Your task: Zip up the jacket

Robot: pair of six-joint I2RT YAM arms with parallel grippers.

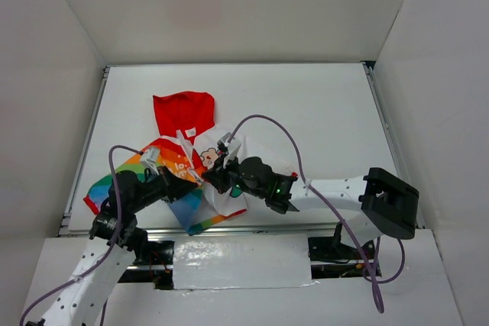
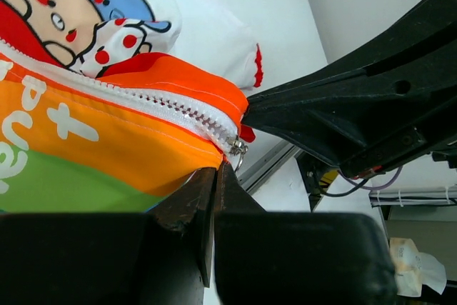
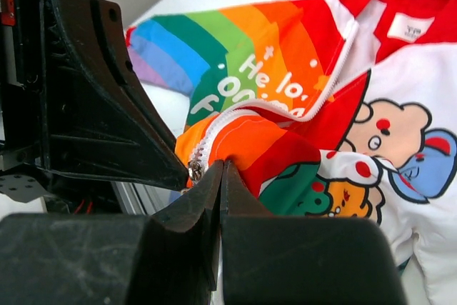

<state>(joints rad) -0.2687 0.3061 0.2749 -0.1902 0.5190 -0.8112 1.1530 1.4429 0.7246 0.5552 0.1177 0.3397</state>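
Observation:
I am pinching the orange hem beside the metal zip slider with my right gripper, so next I open it and take the slider's pull tab point(image 2: 241, 154) before pulling up.
The jacket point(image 1: 187, 124) lies on the white table, red hood point(image 1: 183, 112) at the far end, rainbow half on the left, white cartoon half on the right. Its lower hem is bunched up between the two grippers. My left gripper point(image 1: 197, 179) is shut on the orange hem fabric point(image 2: 143, 141), just below the metal zip slider point(image 2: 237, 148). My right gripper point(image 1: 212, 181) is shut on the hem fabric point(image 3: 264, 141) beside the same slider point(image 3: 194, 171). The white zip point(image 3: 335, 76) is open above the slider. The two grippers nearly touch.
White walls enclose the table point(image 1: 321, 112) on three sides. Metal rails run along its left point(image 1: 85, 154) and right point(image 1: 386, 135) edges. A purple cable point(image 1: 286, 139) arcs over the right arm. The table's front edge point(image 1: 252, 227) lies just in front of the grippers.

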